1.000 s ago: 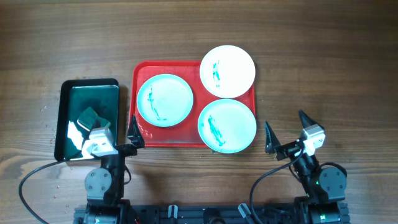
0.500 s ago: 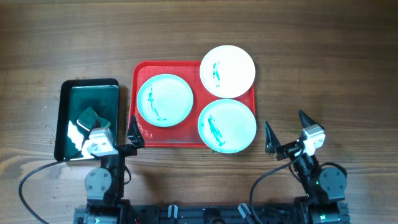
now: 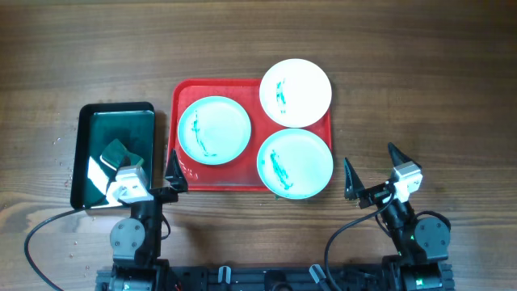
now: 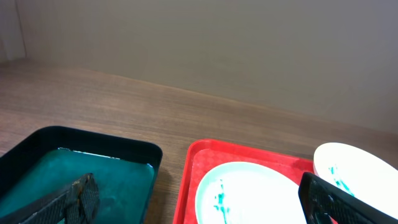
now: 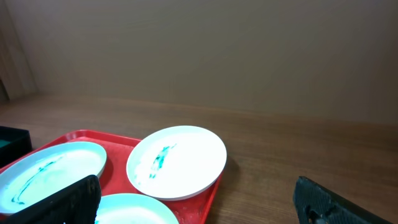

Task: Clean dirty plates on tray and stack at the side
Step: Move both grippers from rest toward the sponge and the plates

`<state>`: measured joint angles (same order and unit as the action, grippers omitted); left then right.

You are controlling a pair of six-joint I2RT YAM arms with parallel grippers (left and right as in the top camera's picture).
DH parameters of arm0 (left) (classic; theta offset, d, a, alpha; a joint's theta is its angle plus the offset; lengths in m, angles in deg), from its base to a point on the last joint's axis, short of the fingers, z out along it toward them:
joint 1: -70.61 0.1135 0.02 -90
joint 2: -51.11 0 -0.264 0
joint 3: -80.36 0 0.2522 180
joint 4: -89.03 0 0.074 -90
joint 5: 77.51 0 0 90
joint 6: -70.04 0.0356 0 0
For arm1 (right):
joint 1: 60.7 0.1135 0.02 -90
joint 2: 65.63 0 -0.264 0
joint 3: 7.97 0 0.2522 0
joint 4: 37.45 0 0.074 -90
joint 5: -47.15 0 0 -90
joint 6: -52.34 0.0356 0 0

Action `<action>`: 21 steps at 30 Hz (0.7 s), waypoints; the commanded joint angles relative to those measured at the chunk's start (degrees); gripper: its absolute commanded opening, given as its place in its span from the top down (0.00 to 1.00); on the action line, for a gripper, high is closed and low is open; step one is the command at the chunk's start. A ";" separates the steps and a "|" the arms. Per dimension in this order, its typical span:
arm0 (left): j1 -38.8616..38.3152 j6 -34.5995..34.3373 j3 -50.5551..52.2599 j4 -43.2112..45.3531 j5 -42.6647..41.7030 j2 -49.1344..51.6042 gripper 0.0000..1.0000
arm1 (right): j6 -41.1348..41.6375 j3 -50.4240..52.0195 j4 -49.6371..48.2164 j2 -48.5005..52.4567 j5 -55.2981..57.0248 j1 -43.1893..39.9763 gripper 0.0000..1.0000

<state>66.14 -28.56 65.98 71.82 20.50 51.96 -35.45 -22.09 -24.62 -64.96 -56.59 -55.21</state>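
The smeared plates need wiping. So my left gripper should close on the dark sponge [image 3: 116, 153] in the black tray of green water.
The red tray [image 3: 184, 93] lies mid-table and holds three plates with teal smears. A mint plate [image 3: 214, 130] sits at its left and shows in the left wrist view [image 4: 249, 193]. A second mint plate [image 3: 295, 162] sits at its front right. A white plate [image 3: 296, 92] rests over the tray's back right rim and shows in the right wrist view [image 5: 177, 162]. My left gripper [image 3: 153, 174] is open and empty near the tray's front left corner. My right gripper [image 3: 373, 170] is open and empty to the right of the tray.
A black tray [image 3: 113, 153] of green water with a dark sponge [image 3: 119, 150] stands left of the red tray. Bare wooden table [image 3: 420, 89] lies to the right and at the back.
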 commanded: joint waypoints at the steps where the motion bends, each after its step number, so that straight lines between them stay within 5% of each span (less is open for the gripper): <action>1: -0.31 1.33 0.28 0.02 -0.59 -0.46 0.00 | -0.63 0.07 -0.31 -0.13 -0.72 0.24 0.00; 11: -0.28 1.33 0.28 0.26 -1.09 -0.46 0.00 | -0.44 0.07 -0.31 -0.13 -1.01 0.24 0.00; 15: -0.28 0.44 0.17 2.99 -1.11 -0.46 0.00 | 5.77 0.04 -1.29 -0.09 -1.01 0.22 0.00; 21: -0.28 0.44 -11.02 -2.91 -1.11 7.08 0.00 | 7.32 -4.83 -5.77 3.87 -4.90 0.22 0.00</action>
<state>66.14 -28.58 62.31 70.18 20.04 53.84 -29.57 -22.77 -29.93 -64.02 -58.49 -55.21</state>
